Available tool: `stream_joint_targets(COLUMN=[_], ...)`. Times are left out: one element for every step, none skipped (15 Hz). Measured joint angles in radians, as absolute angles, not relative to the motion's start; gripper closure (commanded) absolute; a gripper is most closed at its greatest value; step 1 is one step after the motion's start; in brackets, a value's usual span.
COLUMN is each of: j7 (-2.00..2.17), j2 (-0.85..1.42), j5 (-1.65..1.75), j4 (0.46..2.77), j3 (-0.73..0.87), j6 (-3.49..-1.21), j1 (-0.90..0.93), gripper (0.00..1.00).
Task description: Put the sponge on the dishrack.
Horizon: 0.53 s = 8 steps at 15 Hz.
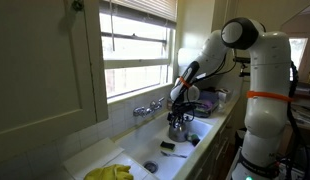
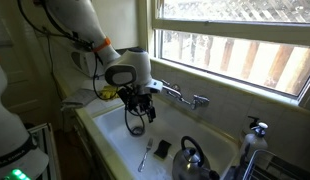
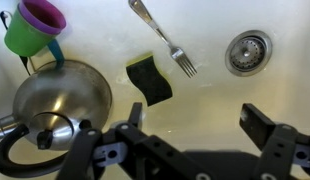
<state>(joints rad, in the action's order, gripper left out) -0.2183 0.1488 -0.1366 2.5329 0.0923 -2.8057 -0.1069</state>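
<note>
The robot's gripper will next move to the sponge's end on the faucet side (image 1: pixel 164 148) (image 3: pixel 163 98), away from the fork, and close there.
The sponge (image 3: pixel 150 80), dark with a yellow-green edge, lies flat on the sink floor (image 3: pixel 210 90); it also shows in an exterior view (image 2: pixel 162 148). My gripper (image 3: pixel 195 125) is open and empty. It hangs above the sink, with the sponge well below its fingertips. It (image 2: pixel 135 115) shows in both exterior views (image 1: pixel 178 122). What looks like a wire dishrack (image 2: pixel 280 165) sits at the bottom right edge of an exterior view.
A fork (image 3: pixel 165 38) lies next to the sponge. A steel kettle (image 3: pixel 60 100) and a purple-and-green cup (image 3: pixel 33 25) stand to one side, and the drain (image 3: pixel 247 50) is on the other. A faucet (image 2: pixel 185 96) is under the window. A yellow rubber glove (image 1: pixel 110 172) lies on the counter.
</note>
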Motion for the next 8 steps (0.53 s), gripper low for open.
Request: stream_joint_targets(j7=[-0.212, -0.191, -0.169, -0.131, -0.087, -0.034, 0.011, 0.047], j2=[0.157, 0.175, 0.200, 0.235, 0.271, 0.314, 0.355, 0.398], j5=[-0.132, -0.118, -0.100, -0.054, 0.001, 0.070, 0.125, 0.166], j4=[2.530, 2.522, 2.511, 2.499, 2.488, 2.473, 2.458, 2.439], j3=[0.087, 0.085, 0.084, 0.089, 0.104, 0.136, 0.178, 0.227], j6=[-2.803, -2.805, -2.815, -2.853, -2.894, -2.945, -2.987, -3.028], j1=[-0.106, -0.101, -0.095, -0.083, -0.066, -0.036, 0.001, 0.045], gripper=[0.00, 0.00, 0.00, 0.00, 0.00, 0.00, 0.00, 0.00])
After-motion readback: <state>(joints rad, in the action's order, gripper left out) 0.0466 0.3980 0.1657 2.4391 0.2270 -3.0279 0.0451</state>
